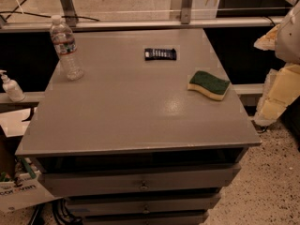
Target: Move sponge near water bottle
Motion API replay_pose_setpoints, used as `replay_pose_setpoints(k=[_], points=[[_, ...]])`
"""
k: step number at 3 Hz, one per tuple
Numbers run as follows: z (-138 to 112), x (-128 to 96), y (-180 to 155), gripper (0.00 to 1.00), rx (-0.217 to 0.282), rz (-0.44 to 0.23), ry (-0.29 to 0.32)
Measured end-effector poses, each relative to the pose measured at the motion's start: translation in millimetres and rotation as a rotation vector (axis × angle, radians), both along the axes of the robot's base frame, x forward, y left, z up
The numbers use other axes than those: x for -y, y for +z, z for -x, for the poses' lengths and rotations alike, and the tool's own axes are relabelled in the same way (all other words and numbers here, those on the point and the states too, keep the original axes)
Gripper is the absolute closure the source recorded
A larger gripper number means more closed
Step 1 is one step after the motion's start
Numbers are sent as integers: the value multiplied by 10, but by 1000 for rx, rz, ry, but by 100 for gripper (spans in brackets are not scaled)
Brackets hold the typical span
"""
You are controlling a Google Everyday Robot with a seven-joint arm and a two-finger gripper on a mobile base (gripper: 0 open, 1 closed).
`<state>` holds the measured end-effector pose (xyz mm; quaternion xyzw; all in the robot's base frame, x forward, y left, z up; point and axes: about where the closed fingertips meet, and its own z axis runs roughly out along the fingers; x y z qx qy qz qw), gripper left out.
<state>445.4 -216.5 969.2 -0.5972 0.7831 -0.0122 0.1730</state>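
I need to next close on the sponge's end (222, 88) farthest from the water bottle.
The sponge (208, 84), dark green on top over pale yellow foam, lies flat near the right edge of the grey table (131, 111). The water bottle (66, 47), clear and ribbed with a white cap and a red-and-white label, stands upright at the table's far left corner. My arm's pale body shows at the right edge of the camera view. The gripper (269, 40) is there, off the table's side, to the right of the sponge and slightly nearer the camera, not touching it. It holds nothing that I can see.
A flat black rectangular snack bar (160, 54) lies at the table's far middle. A small white pump bottle (10, 86) stands on a ledge left of the table. Drawers (140, 184) are below the top. A metal rail (140, 25) runs behind the table.
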Motion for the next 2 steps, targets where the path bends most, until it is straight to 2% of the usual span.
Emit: replay_pose_setpoints(k=[1,2], points=[[-268,-147,-244,0,-13,-106,-8],[-629,-332,-477,0,1,-176,-35]])
